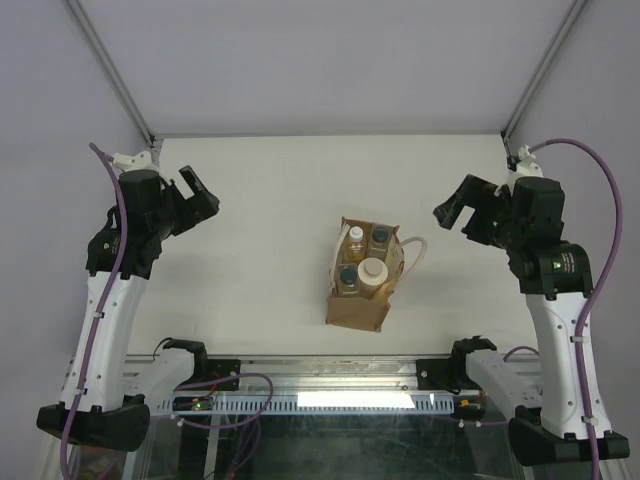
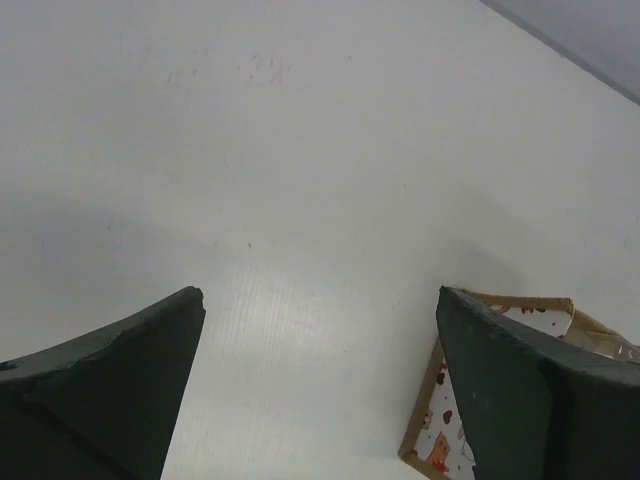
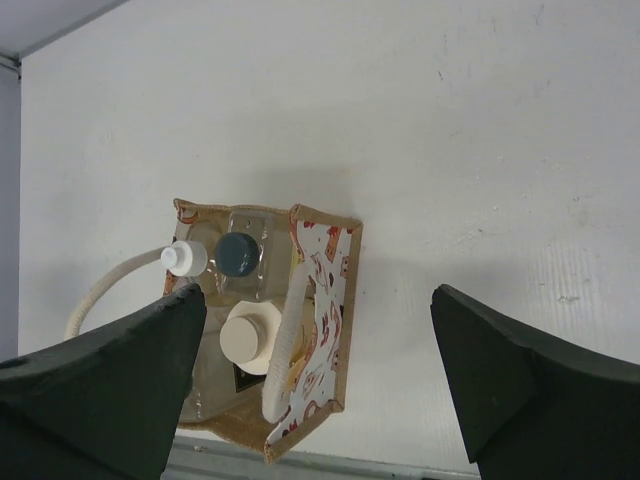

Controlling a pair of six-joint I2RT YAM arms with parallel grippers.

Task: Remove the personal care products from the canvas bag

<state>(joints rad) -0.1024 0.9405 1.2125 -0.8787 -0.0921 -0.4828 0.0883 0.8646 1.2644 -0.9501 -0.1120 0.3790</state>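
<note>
Next, I close my right gripper on the upper body (image 1: 348, 284) of the near clear-beige bottle, under its dark cap, next to the cream bottle.
The canvas bag (image 1: 357, 311) stands upright at the table's middle with its mouth open. Inside it are an amber bottle with a white cap (image 1: 355, 237), two clear-beige bottles with dark caps (image 1: 380, 238) (image 1: 347, 275) and a wider cream bottle (image 1: 372, 270). My left gripper (image 1: 200, 194) is open and empty, raised far to the bag's left. My right gripper (image 1: 455, 214) is open and empty, raised to the bag's right. The right wrist view shows the bag (image 3: 322, 350), white cap (image 3: 184, 258), one dark cap (image 3: 238, 254) and cream cap (image 3: 250, 335) below the open right gripper (image 3: 318, 290).
A cream handle loop (image 1: 415, 255) hangs out to the bag's right; the other handle (image 3: 285, 350) stands along the bag's left side. The left wrist view shows bare white table under the open left gripper (image 2: 320, 292) and one corner of the bag (image 2: 432, 442) at the lower right.
</note>
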